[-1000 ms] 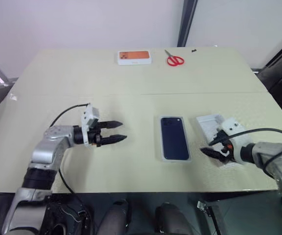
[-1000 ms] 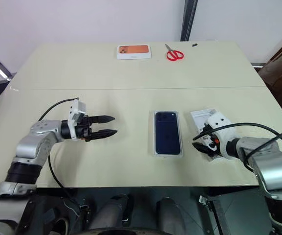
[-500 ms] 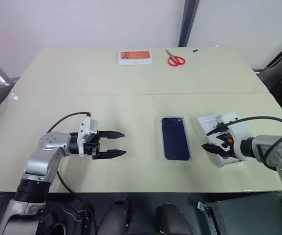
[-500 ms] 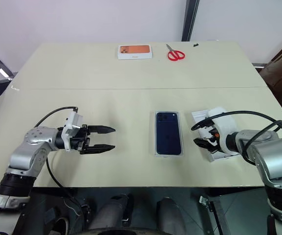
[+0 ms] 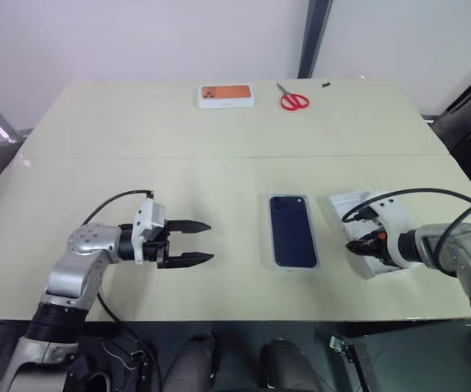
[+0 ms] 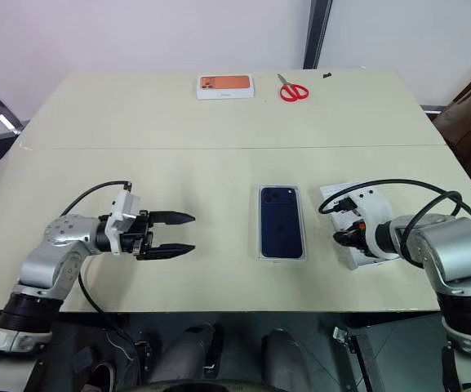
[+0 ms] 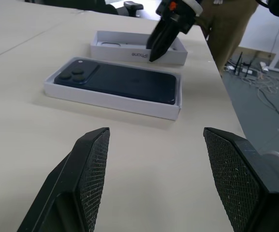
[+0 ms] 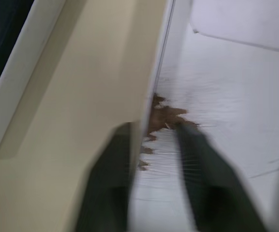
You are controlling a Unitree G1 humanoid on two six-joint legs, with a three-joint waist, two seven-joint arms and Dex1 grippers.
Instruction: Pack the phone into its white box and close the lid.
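I will release the lid, tipped up on edge, at the left side of the dark navy phone (image 5: 287, 229) in its white box with my right gripper.
The dark navy phone (image 5: 292, 230) lies camera side up inside the white box (image 7: 112, 102), in the middle of the table's near half. Just to its right the lid (image 5: 345, 206) lies open side up. My right gripper (image 5: 356, 243) points steeply down and is shut on the lid's wall that faces the phone; in the right wrist view one finger (image 8: 108, 188) is outside that wall and the other inside. My left gripper (image 5: 211, 242) hovers open and level over bare table to the left of the box, pointing at it, with nothing between its fingers.
An orange-topped white box (image 5: 227, 95) and red scissors (image 5: 292, 100) lie at the table's far edge. A seam (image 5: 219, 157) runs across the tabletop. The table's near edge is close behind both grippers.
My right gripper has tipped further down and shut its open fingers on the lid's wall. The left gripper has drawn back slightly and stays open.
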